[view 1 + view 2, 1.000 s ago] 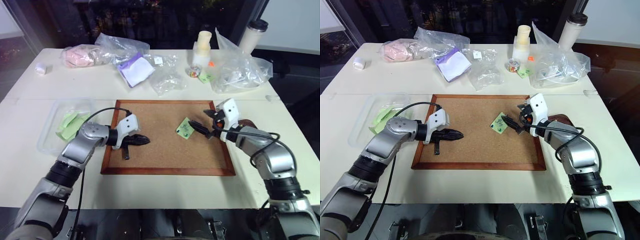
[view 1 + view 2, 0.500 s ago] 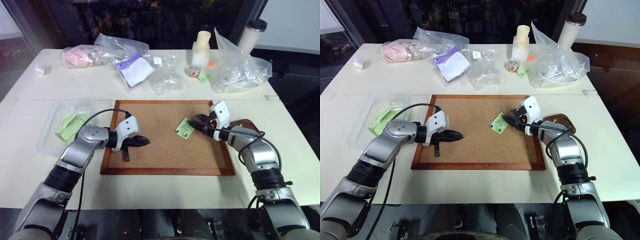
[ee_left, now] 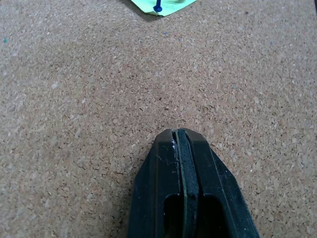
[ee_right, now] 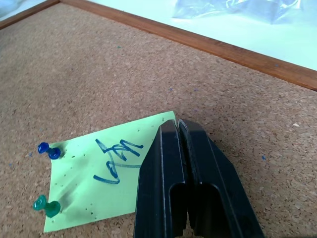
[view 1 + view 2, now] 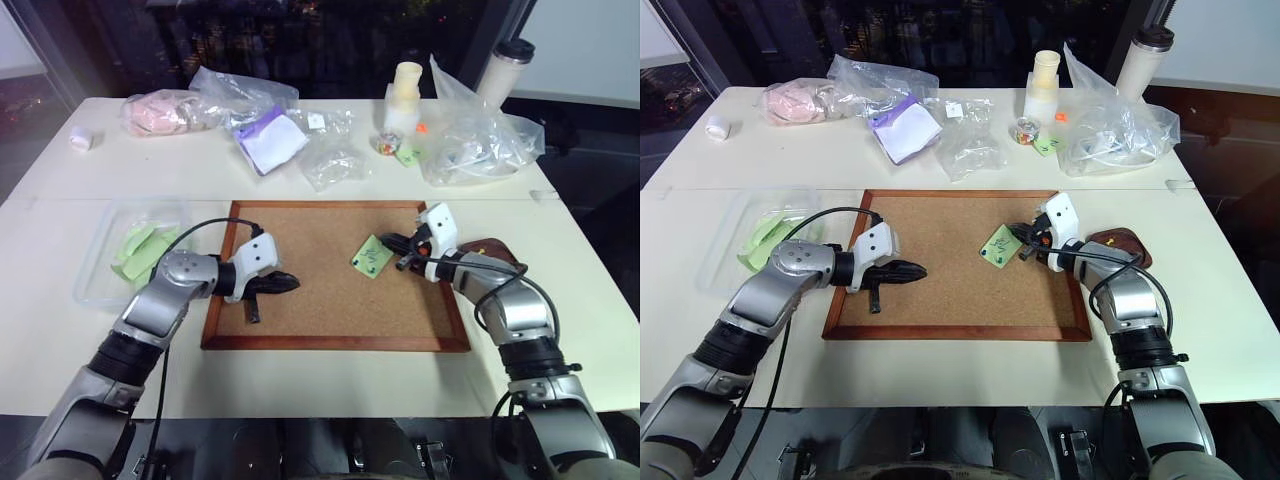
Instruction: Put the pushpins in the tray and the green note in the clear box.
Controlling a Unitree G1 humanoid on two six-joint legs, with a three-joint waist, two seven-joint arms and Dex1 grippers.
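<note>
My right gripper needs to release its pushpin inside the dark brown tray (image 5: 486, 262) beside the corkboard.
The green note (image 5: 370, 257) lies on the corkboard (image 5: 320, 300), right of its middle, with blue scribble on it. Two pushpins, one blue (image 4: 48, 150) and one green (image 4: 45, 206), stick in the note's side away from my right gripper. My right gripper (image 5: 385, 241) is shut, its tips resting over the note's near corner (image 4: 163, 119); nothing shows between the fingers. My left gripper (image 5: 290, 282) is shut and empty, low over the board's left part. The dark brown tray (image 5: 495, 248) sits just off the board's right edge, behind my right arm. The clear box (image 5: 100, 240) stands left of the board.
Pale green slips (image 5: 140, 250) lie inside the clear box. Wrinkled plastic bags (image 5: 480, 140), a white bottle (image 5: 405, 95), a lidded cup (image 5: 505, 65) and a pink bundle (image 5: 160, 112) crowd the table's far side.
My right gripper has closed from wide open, with its tips at the green note's corner. The left gripper has stayed where it was, shut.
</note>
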